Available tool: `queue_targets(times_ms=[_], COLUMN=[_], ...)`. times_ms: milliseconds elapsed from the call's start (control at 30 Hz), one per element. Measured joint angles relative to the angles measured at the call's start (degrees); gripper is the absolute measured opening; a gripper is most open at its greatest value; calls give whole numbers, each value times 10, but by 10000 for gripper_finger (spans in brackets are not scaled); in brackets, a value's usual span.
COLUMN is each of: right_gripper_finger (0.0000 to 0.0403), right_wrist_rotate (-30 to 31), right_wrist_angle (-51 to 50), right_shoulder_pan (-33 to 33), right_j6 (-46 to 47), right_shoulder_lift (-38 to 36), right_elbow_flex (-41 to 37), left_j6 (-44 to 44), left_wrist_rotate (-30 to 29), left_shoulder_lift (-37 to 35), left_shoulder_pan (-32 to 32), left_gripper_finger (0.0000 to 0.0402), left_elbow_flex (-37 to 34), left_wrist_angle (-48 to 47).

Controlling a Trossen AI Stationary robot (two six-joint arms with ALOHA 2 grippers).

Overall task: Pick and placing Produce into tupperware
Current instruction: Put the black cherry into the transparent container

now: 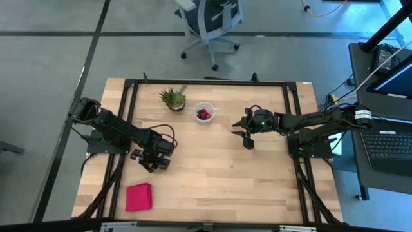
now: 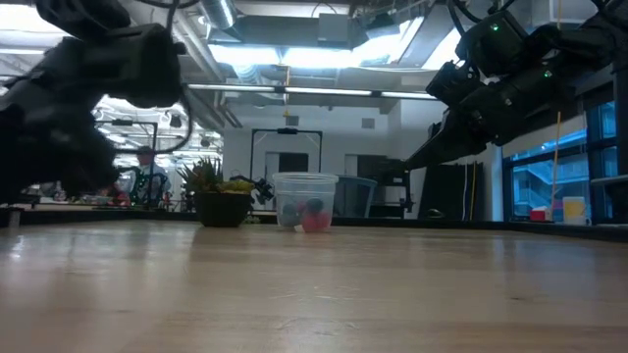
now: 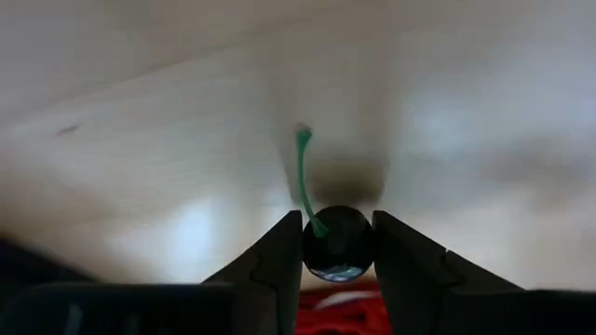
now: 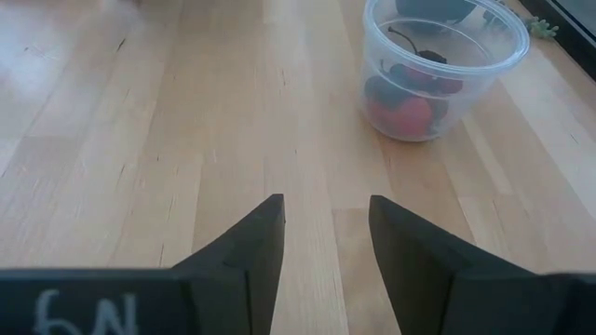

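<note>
My left gripper is going to release the dark cherry on top of the red fruits inside the clear tupperware [image 1: 205, 115].
The left wrist view shows my left gripper [image 3: 337, 223] shut on one dark, glossy cherry [image 3: 337, 247] with a green stem [image 3: 302, 172], close over the wooden table. In the high view this gripper [image 1: 154, 159] is at the table's left middle. The clear round tupperware [image 1: 204, 113] stands on its base near the far edge, with several red fruits [image 4: 402, 112] inside. My right gripper [image 1: 246, 136] hovers open to the right of the tupperware [image 4: 442, 65], touching nothing; its fingers [image 4: 326, 203] point toward the cup. My left gripper pinches the dark cherry's round body [image 3: 321, 251] between its two fingers, one on each side. The green stem sticks out past the fingertips, free. The fingers point down at the table. I cannot tell whether the cherry rests on the wood.
A spiky green potted plant [image 1: 174, 98] stands just left of the tupperware. A flat pink-red cloth [image 1: 138, 196] lies near the table's near left corner. A black frame [image 1: 206, 82] runs around the table's edges. Bare wood lies between the two grippers.
</note>
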Motion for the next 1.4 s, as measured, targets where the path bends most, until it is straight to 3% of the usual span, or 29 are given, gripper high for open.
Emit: queue_targets(times_ms=[133,300,500,633,833,967,1133,1233,1400], right_gripper_finger=[161,161,161,161,161,161,161,161,161], right_wrist_rotate=[0,0,0,0,0,0,0,0,0], right_wrist_angle=[0,0,0,0,1,1,2,2,2], right_shoulder_pan=[0,0,0,0,0,0,0,0,0], right_j6=[0,1,1,1,2,2,2,1,1], right_shoulder_lift=[0,0,0,0,0,0,0,0,0], right_elbow_flex=[0,0,0,0,0,0,0,0,0], left_j6=[91,193,310,423,601,681,707,707,721], left_wrist_rotate=[60,127,119,70,-23,-96,-226,-250,-259], left_shoulder_lift=[0,0,0,0,0,0,0,0,7], left_shoulder_pan=[30,88,171,225,265,271,287,295,306], left_gripper_finger=[107,100,110,104,109,107,104,108,104], left_elbow_flex=[0,0,1,6,56,112,183,208,211], left_wrist_angle=[67,258,506,594,586,500,348,294,286])
